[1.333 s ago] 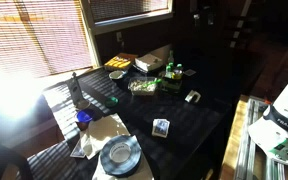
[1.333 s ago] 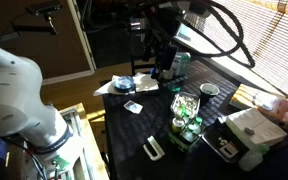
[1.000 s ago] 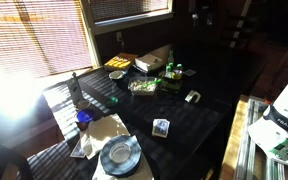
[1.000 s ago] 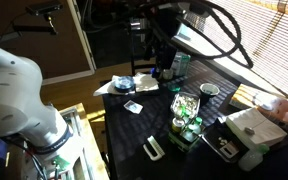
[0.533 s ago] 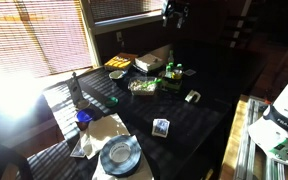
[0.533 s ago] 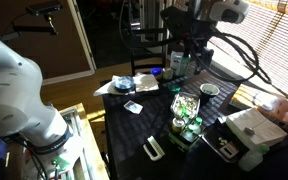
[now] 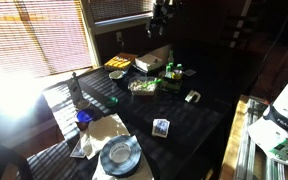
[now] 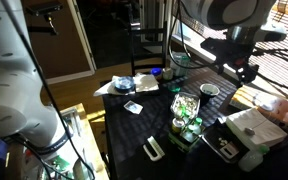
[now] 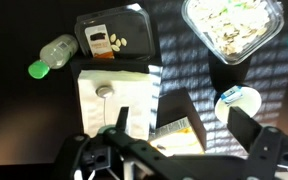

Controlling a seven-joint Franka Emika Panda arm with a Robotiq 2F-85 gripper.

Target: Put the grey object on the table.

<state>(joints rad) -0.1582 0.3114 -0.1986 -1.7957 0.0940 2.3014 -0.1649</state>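
Observation:
The gripper needs to next move to the grey object's small round knob [image 7: 153, 62] [image 9: 104, 91], on the side of the object near the dark tray, and close there.
The grey object [image 7: 154, 58] is a small shiny metal spoon lying on a pale flat cloth among other items at the far end of the dark table [image 7: 199, 125]. In an exterior view it lies at the right [image 8: 252, 125]. In the wrist view the cloth [image 9: 114, 95] is pale, with the small metal spoon on top. My gripper [image 7: 161, 15] hangs high above that end of the table and also shows in an exterior view [image 8: 249, 72]. In the wrist view the gripper [image 9: 181, 122] is open and empty, its fingers [image 9: 242, 125] spread over a yellow box beside the cloth.
Round the cloth are a dark tray of small pieces [image 9: 112, 38], a green-capped bottle [image 9: 52, 52], a clear food container [image 9: 234, 28] and a white cup [image 9: 239, 100]. A roll of grey-blue tape [image 7: 119, 155] on paper, a card [image 7: 161, 127] and a bottle [image 7: 74, 90] stand nearer.
The arm has swung sideways high over the table, to above the cloth's end. Nothing on the table has moved.

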